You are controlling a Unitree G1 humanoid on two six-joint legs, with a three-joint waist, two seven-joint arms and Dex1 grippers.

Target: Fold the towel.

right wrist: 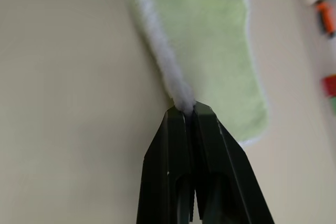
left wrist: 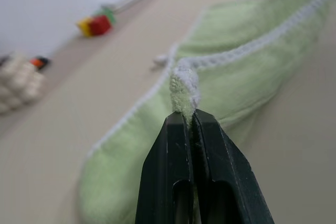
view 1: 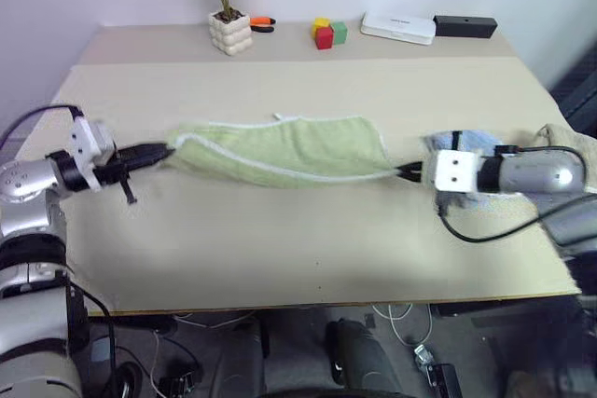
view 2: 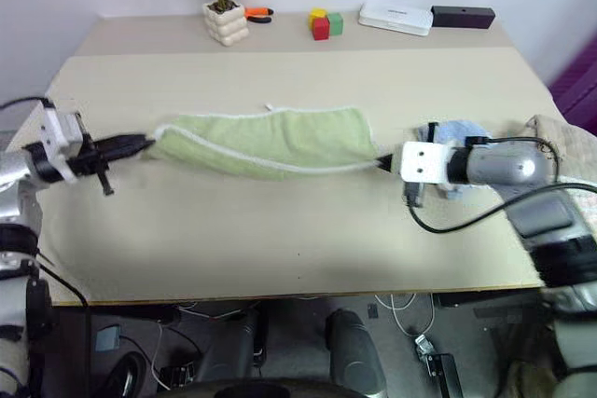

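I should use my left gripper to release the light green towel's corner on the table just nearer me than its fingertips (view 1: 177, 172).
The light green towel (view 1: 280, 151) with white stitched edging is stretched sideways across the middle of the table, doubled over on itself and sagging. My left gripper (view 1: 166, 151) is shut on its left end; in the left wrist view the white-edged corner of the towel (left wrist: 247, 66) is pinched between the black fingers (left wrist: 170, 177). My right gripper (view 1: 407, 172) is shut on the right end, and the right wrist view shows the towel's (right wrist: 210, 35) white edge clamped between its fingers (right wrist: 218, 182).
A potted plant (view 1: 229, 20), an orange-handled tool (view 1: 261, 23), coloured blocks (view 1: 328, 32), a white box (view 1: 398, 27) and a black bar (view 1: 465, 26) line the table's far edge. A light blue towel (view 2: 457, 137) and a beige cloth (view 2: 560, 142) lie at the right.
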